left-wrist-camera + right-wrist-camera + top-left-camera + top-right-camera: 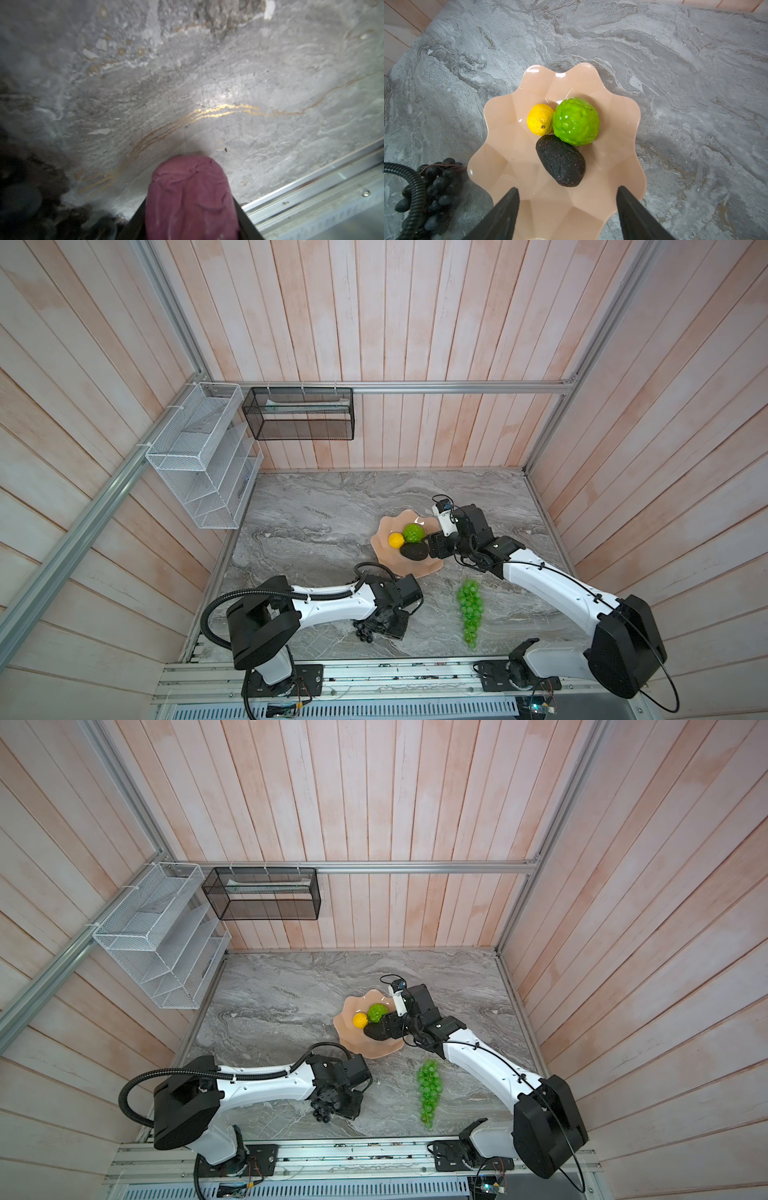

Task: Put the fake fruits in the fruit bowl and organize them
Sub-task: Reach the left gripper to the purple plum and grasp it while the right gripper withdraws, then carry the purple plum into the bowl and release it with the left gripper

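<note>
The robot's left gripper should release the small purple fruit in the bowl (394, 557), between the yellow fruit and the bowl's front rim. The purple fruit is now just above the table.
The peach-pink fruit bowl (415, 568) (374, 1048) (500, 128) holds a yellow fruit (395, 540) (540, 119), a bumpy green ball (413, 533) (575, 121) and a dark avocado (413, 551) (560, 163). My right gripper (434, 545) (568, 193) hovers open over the bowl's right edge, holding nothing. Low at the front left, my left gripper (384, 624) (190, 216) is shut on a small purple fruit (191, 197) just above the table. A dark grape bunch (365, 630) (438, 182) lies beside it. Green grapes (470, 612) (429, 1090) lie on the table in front of the bowl.
A white wire basket (199, 460) and a black mesh basket (299, 414) hang on the walls at the back left. An aluminium rail (374, 676) (311, 197) runs along the table's front edge, close to the left gripper. The left arm's black hose (415, 197) crosses the dark grapes.
</note>
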{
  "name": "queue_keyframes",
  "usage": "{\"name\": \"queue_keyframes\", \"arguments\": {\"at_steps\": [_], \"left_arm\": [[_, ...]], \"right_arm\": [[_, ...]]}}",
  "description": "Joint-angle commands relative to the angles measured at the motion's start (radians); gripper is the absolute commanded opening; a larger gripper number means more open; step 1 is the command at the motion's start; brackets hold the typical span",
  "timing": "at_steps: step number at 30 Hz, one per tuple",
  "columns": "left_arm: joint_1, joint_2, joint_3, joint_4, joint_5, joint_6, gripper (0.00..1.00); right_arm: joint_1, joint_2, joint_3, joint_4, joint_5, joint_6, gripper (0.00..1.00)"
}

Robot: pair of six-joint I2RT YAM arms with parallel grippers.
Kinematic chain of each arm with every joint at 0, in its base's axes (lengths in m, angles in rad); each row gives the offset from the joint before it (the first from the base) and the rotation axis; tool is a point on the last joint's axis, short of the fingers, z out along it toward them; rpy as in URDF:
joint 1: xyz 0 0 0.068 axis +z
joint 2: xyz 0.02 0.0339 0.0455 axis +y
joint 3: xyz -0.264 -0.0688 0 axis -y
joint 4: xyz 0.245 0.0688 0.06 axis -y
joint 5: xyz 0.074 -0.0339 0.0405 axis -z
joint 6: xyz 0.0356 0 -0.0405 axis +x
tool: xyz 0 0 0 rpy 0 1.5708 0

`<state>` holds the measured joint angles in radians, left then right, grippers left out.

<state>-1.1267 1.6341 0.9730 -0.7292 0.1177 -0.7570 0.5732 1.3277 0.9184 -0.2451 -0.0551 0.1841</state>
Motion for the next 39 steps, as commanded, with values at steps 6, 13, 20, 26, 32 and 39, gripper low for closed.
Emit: {"name": "queue_keyframes", "arguments": {"at_steps": [6, 13, 20, 26, 32, 39], "left_arm": [[0.075, -0.100, 0.154, -0.120, -0.068, 0.057, 0.33], [0.248, -0.035, 0.351, -0.128, -0.085, 0.202, 0.33], [0.359, 0.120, 0.475, -0.081, -0.076, 0.298, 0.32], [0.399, 0.228, 0.529, -0.040, -0.066, 0.344, 0.32], [0.416, 0.297, 0.536, -0.001, -0.068, 0.359, 0.34], [0.416, 0.356, 0.537, 0.036, -0.061, 0.359, 0.44]], "right_arm": [[-0.004, -0.008, -0.006, 0.005, 0.000, -0.004, 0.74], [-0.007, -0.038, -0.002, 0.001, 0.011, -0.006, 0.74], [-0.024, -0.072, -0.013, -0.023, 0.014, -0.003, 0.74], [-0.040, -0.093, -0.036, -0.042, 0.001, -0.006, 0.74], [-0.046, -0.088, -0.038, -0.049, -0.006, -0.008, 0.74], [-0.049, -0.088, -0.045, -0.048, 0.001, -0.009, 0.74]]}}
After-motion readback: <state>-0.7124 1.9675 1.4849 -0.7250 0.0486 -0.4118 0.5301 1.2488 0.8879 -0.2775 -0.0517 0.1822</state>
